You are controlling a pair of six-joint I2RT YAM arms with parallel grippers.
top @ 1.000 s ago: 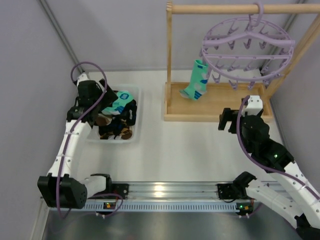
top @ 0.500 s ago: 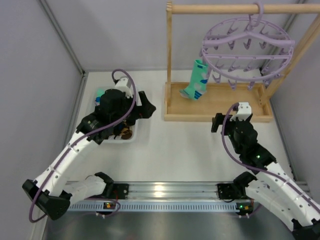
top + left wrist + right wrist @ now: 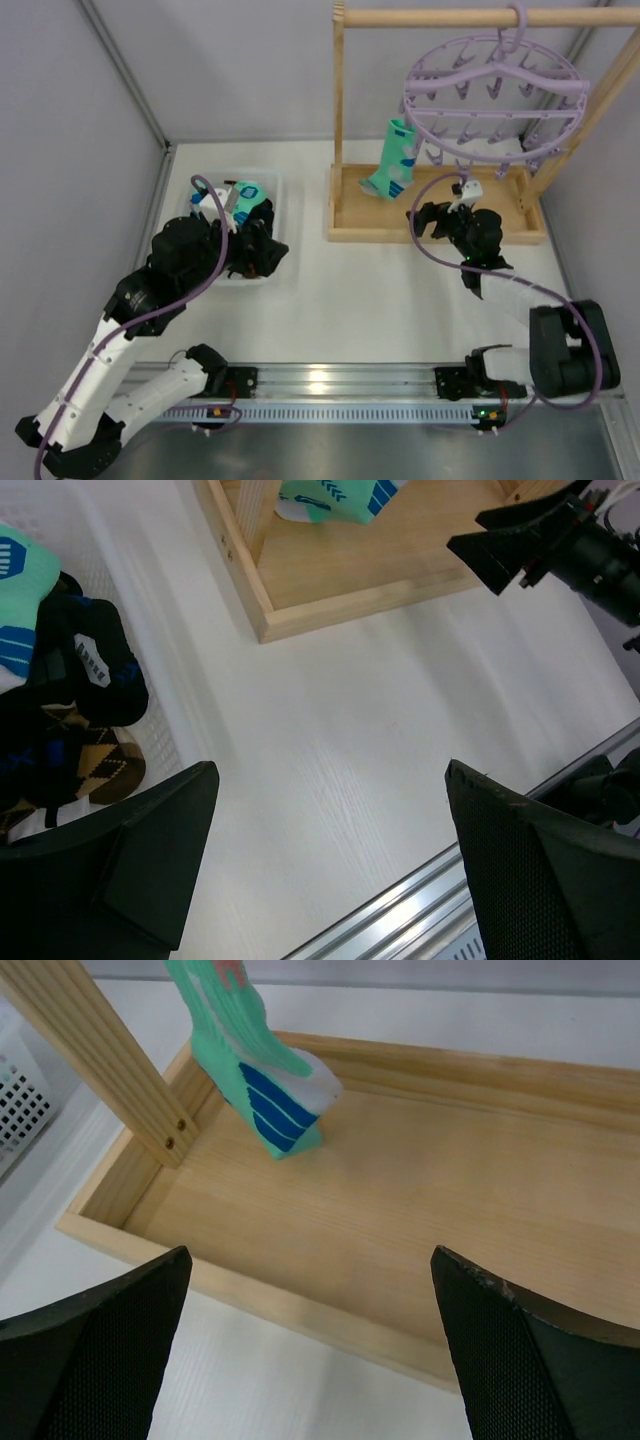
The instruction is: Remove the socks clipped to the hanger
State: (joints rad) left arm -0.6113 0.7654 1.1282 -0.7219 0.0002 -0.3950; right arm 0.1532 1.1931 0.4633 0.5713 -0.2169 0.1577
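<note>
Next, I close my right gripper on the heel (image 3: 399,184) (image 3: 298,1100) of the turquoise sock, down by the sock's blue stripes, because the sock is still hanging from the hanger.
One turquoise sock (image 3: 393,160) with white-blue marks hangs from a clip at the left edge of the round lilac hanger (image 3: 495,95). Its toe reaches down to the wooden tray (image 3: 360,215). It also shows in the right wrist view (image 3: 260,1070) and at the top of the left wrist view (image 3: 330,495). My right gripper (image 3: 425,218) is open and empty at the tray's front edge, its jaws (image 3: 310,1350) facing the sock. My left gripper (image 3: 270,250) is open and empty (image 3: 330,870) over the table beside the basket. Several removed socks (image 3: 60,710) lie in the white basket (image 3: 275,185).
The hanger's hook hangs on the wooden rail (image 3: 440,17) of a frame with upright posts (image 3: 100,1050). Grey walls close in left, back and right. An aluminium rail (image 3: 330,380) runs along the near edge.
My left gripper left the basket, swung right, then drew back to the basket's front right corner. My right gripper moved forward and left to the tray's front edge.
</note>
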